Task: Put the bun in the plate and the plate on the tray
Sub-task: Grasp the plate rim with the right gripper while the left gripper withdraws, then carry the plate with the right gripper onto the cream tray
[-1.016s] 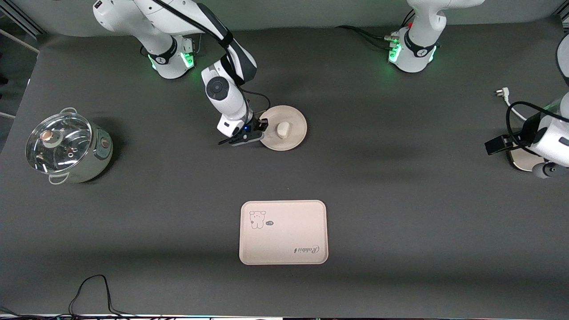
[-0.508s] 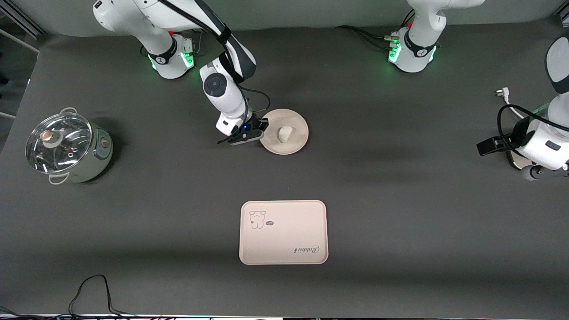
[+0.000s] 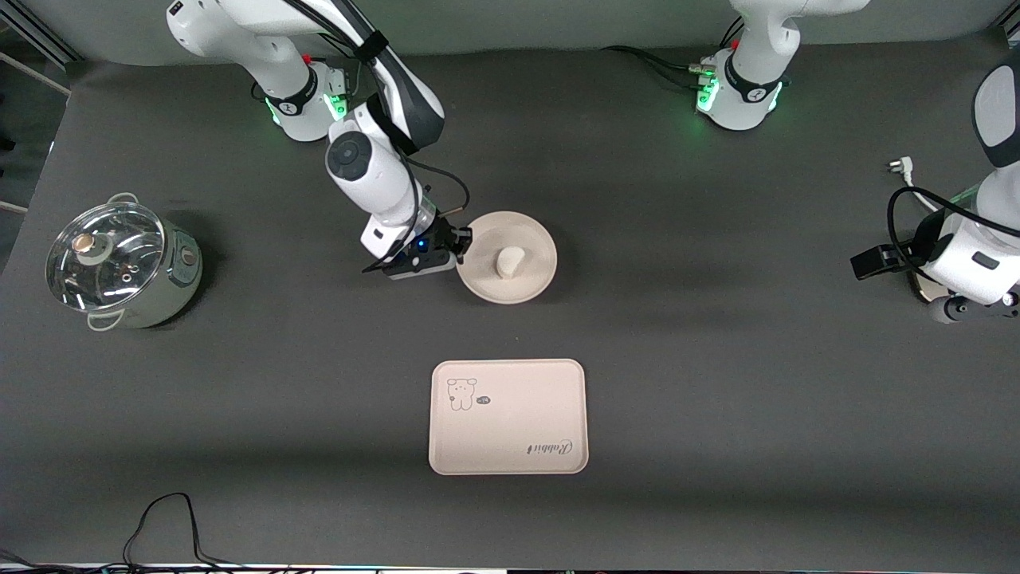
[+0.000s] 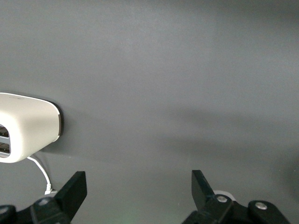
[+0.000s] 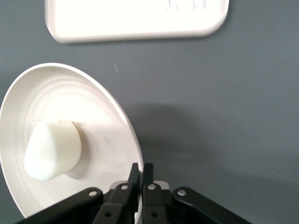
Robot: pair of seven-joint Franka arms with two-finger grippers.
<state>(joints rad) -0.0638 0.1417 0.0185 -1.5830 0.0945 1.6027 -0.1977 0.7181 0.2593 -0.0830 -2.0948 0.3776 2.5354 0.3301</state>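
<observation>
The robot's right gripper needs to set the plate down on the tray (image 3: 520,424) over the lettering, beside the cartoon animal. The plate is still held a little above the table.
The round cream plate (image 3: 508,257) is held a little above the table with the small white bun (image 3: 509,260) lying in it. My right gripper (image 3: 460,243) is shut on the plate's rim at the right arm's end. In the right wrist view the plate (image 5: 100,130) and the bun (image 5: 51,149) show beside the pinched fingers (image 5: 141,173), with the tray (image 5: 135,18) past them. The cream rectangular tray (image 3: 508,417) with a cartoon animal and "Rabbit" lies nearer the front camera. My left gripper (image 4: 138,186) is open and empty, waiting at the left arm's end.
A pale electric pot with a glass lid (image 3: 119,263) stands at the right arm's end of the table. A white appliance (image 4: 25,126) with a cord and plug (image 3: 899,167) sits by the left arm. A black cable (image 3: 163,522) lies at the front edge.
My right gripper has lifted the plate with the bun and carried it a little toward the front camera and the tray. The left arm has shifted slightly.
</observation>
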